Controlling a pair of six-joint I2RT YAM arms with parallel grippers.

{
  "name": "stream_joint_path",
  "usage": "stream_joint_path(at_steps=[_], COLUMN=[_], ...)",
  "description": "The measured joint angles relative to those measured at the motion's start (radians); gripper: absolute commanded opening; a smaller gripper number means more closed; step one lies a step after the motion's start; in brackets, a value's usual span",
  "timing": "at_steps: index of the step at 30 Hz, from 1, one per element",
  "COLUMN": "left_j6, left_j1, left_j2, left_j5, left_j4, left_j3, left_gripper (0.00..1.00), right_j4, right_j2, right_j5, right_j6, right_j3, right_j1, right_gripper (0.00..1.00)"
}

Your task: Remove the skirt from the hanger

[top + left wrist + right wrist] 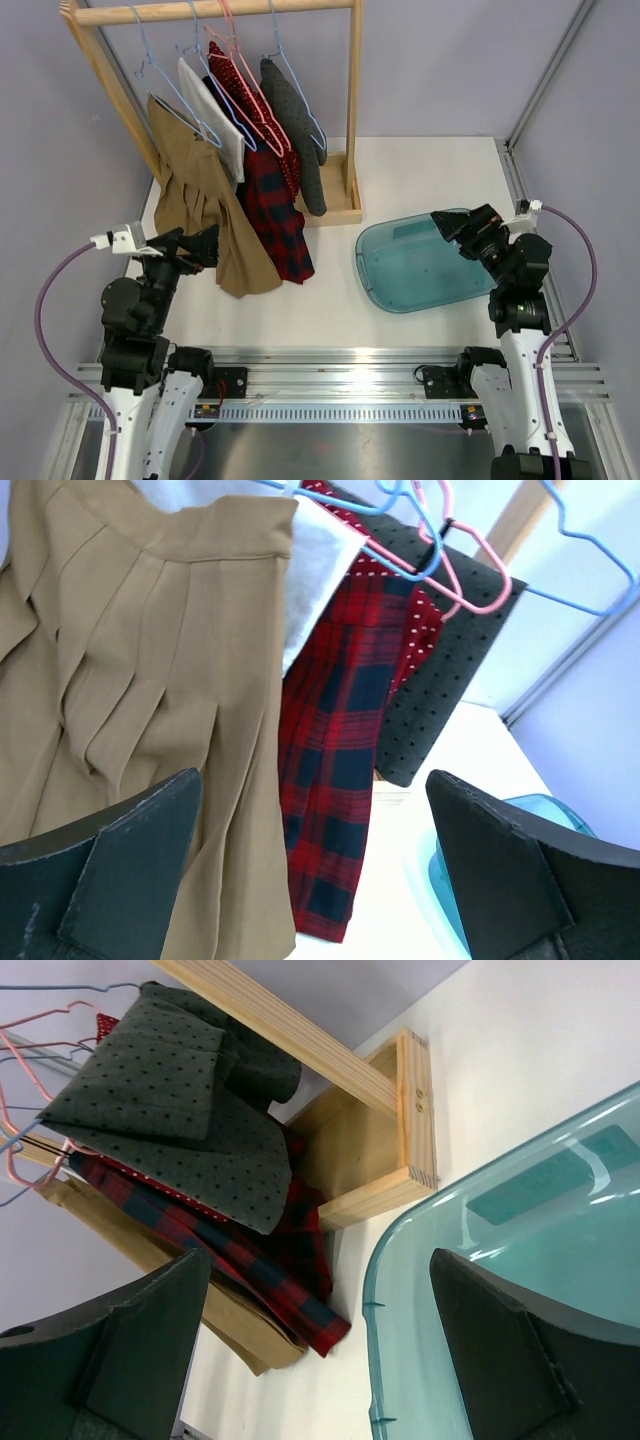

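Observation:
Next, I raise my left gripper to the sloping arm [183,101] of the tan skirt's light blue hanger and grip its middle.
A tan pleated skirt [205,215] hangs from a light blue hanger [150,70] at the left end of the wooden rack [352,110]. Beside it hang a white garment [215,115], a red plaid skirt [280,220], a red dotted piece and a grey dotted one [300,140]. My left gripper [207,246] is open at the tan skirt's lower left edge. In the left wrist view the tan skirt [130,680] and plaid skirt [340,770] fill the space beyond the open left gripper [315,870], which holds nothing. My right gripper [452,225] is open and empty.
A clear teal bin [400,270] lies on the white table right of the rack, under the right gripper [320,1350]; its rim [400,1250] runs between the fingers. The rack's wooden foot [390,1160] stands just left of the bin. Pink and blue hangers [470,590] crowd the rail.

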Motion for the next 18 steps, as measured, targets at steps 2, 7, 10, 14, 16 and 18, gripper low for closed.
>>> stream_joint_path(at_steps=[2,7,10,14,16,18], left_j6=[-0.010,0.012,0.013,0.019,0.038,0.063], left_j1=[0.000,-0.012,-0.014,-0.014,-0.014,-0.015], left_j2=[0.028,-0.014,-0.051,0.047,0.193,0.423], left_j5=[-0.014,0.010,0.027,0.006,-0.027,-0.080], left_j4=[-0.024,-0.005,0.011,-0.014,-0.097,-0.189], left_j3=[0.031,0.008,-0.004,0.056,0.190,0.439], left_gripper=[0.99,0.99,0.99,0.92,0.79,0.75], right_j4=[-0.017,-0.055,-0.062,-0.066,-0.076,-0.094], right_j2=[0.005,-0.019,-0.058,-0.088,-0.089,-0.089], right_j5=[-0.001,-0.004,-0.003,-0.010,-0.016,-0.016], right_j6=[-0.005,-0.016,-0.016,-0.016,-0.016,-0.017], right_j3=[-0.001,-0.007,-0.010,-0.010,-0.010,-0.010], right_j1=[0.000,0.000,0.000,0.000,0.000,0.000], right_gripper=[0.99,0.99,0.99,0.99,1.00,0.99])
